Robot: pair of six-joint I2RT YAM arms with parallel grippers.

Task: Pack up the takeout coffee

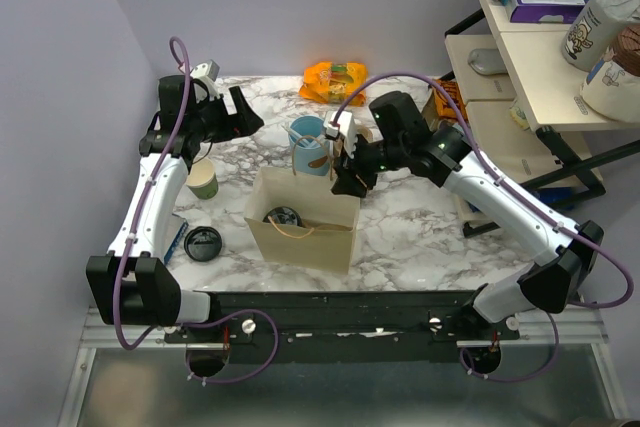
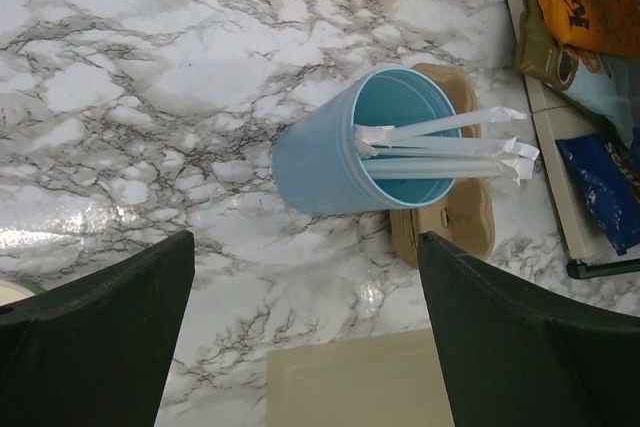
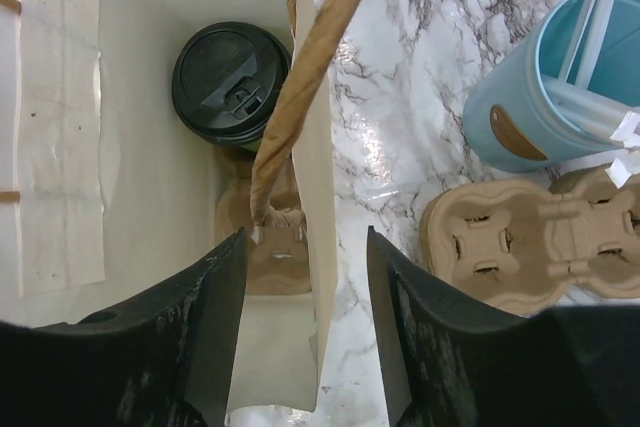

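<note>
Next, I close my left gripper on the upper end of the wrapped straw [image 1: 289, 129] [image 2: 373, 135] that is leaning over the rim of the light-blue cup toward the green cup.
The takeout coffee [image 3: 232, 82] stands inside the tan paper bag [image 1: 300, 237]; only its round black lid shows, also in the top view [image 1: 283, 217]. It sits on a tan pulp carrier piece [image 3: 272, 252] in the bag. My right gripper [image 3: 305, 322] is open and straddles the bag's back wall [image 3: 318, 247] beside a paper handle [image 3: 300, 97]; the top view shows it [image 1: 346, 183] at the bag's back rim. My left gripper [image 1: 246, 115] is open and empty, above the table left of the light-blue cup; its wrist view [image 2: 305, 347] shows the bag's edge [image 2: 360, 387] below.
A light-blue cup with wrapped straws [image 1: 308, 145] and a pulp cup carrier [image 3: 530, 242] stand just behind the bag. A lidless green cup [image 1: 203, 182] and a loose black lid [image 1: 203, 244] sit at the left. An orange snack bag [image 1: 335, 80] lies at the back.
</note>
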